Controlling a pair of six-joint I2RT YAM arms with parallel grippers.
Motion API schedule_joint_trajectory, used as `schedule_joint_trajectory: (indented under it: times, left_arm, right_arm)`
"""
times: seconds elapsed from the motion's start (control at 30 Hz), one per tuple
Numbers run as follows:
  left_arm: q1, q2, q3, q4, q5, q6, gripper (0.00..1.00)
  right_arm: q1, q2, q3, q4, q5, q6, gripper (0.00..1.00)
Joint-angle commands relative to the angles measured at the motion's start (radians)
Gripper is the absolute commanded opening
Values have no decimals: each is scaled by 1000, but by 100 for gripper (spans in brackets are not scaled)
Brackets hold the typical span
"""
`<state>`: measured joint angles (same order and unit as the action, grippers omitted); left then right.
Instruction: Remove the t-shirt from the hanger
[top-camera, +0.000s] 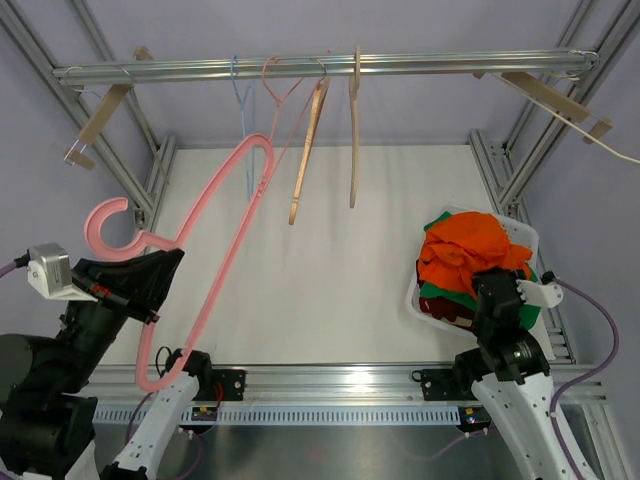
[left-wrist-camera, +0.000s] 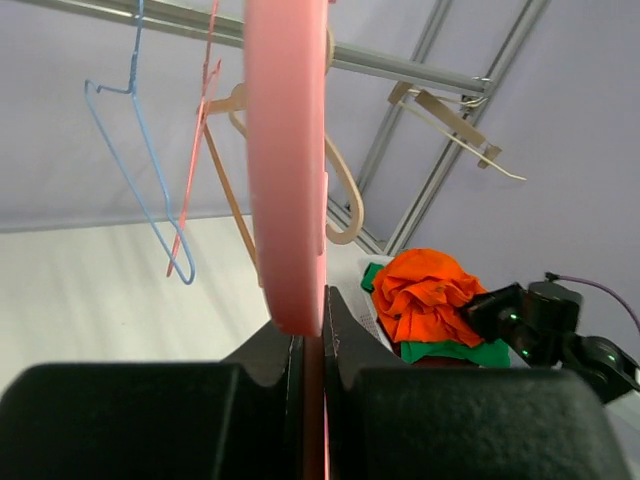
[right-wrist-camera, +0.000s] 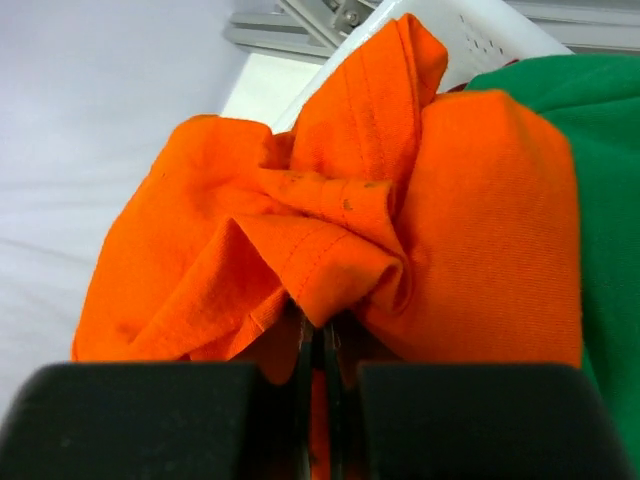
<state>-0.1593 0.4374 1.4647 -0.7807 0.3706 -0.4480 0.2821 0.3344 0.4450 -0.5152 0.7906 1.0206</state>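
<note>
I will release the pink plastic hanger, now held up above the table, from my left gripper on the metal rail (top-camera: 212, 130), next to the blue wire hanger.
My left gripper (top-camera: 150, 275) is shut on a bare pink plastic hanger (top-camera: 215, 255) and holds it up above the left side of the table; it fills the middle of the left wrist view (left-wrist-camera: 285, 170). The orange t-shirt (top-camera: 468, 250) lies crumpled on top of the clothes in a white basket (top-camera: 522, 232) at the right. My right gripper (top-camera: 490, 290) is over the basket, shut on a fold of the orange t-shirt (right-wrist-camera: 330, 260).
A metal rail (top-camera: 320, 68) spans the back with a blue wire hanger (top-camera: 243, 100), a red wire hanger (top-camera: 285, 90) and two wooden hangers (top-camera: 310, 150). Green cloth (right-wrist-camera: 600, 200) lies beneath the orange shirt. Aluminium frame posts (top-camera: 505, 170) stand at both sides.
</note>
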Motion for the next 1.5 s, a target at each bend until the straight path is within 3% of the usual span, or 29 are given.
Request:
schedule_joint_trajectory:
  times: [0.0,0.07,0.1,0.3,0.6,0.83,1.0,1.47]
  left_arm:
    - [-5,60,8,20,-85,43,0]
    - [-5,67,31,17,-131,54,0]
    - [-5,73,39,17,-146,58,0]
    - [-5,121,112,-26,-240,83,0]
    - [-5,185,201,-101,-366,109,0]
    - [-5,296,229,-106,-458,144,0]
    - [-5,475,324,-101,-498,155,0]
    - [-3,881,522,15,-423,245,0]
  right_arm:
    - [-3,-82,23,-190,-30,1,16]
    - [-3,-93,98,-195,-50,-75,42]
    - [-3,-81,162,-227,-56,-85,59]
    - [-3,-103,339,-293,-70,-181,84]
    - [-3,-107,563,-315,-155,-324,99]
    - [-3,-81,676,-327,-229,-388,99]
    - [-3,-46,751,-312,-399,-436,100]
    - [-1,8,658,-152,-741,-488,97]
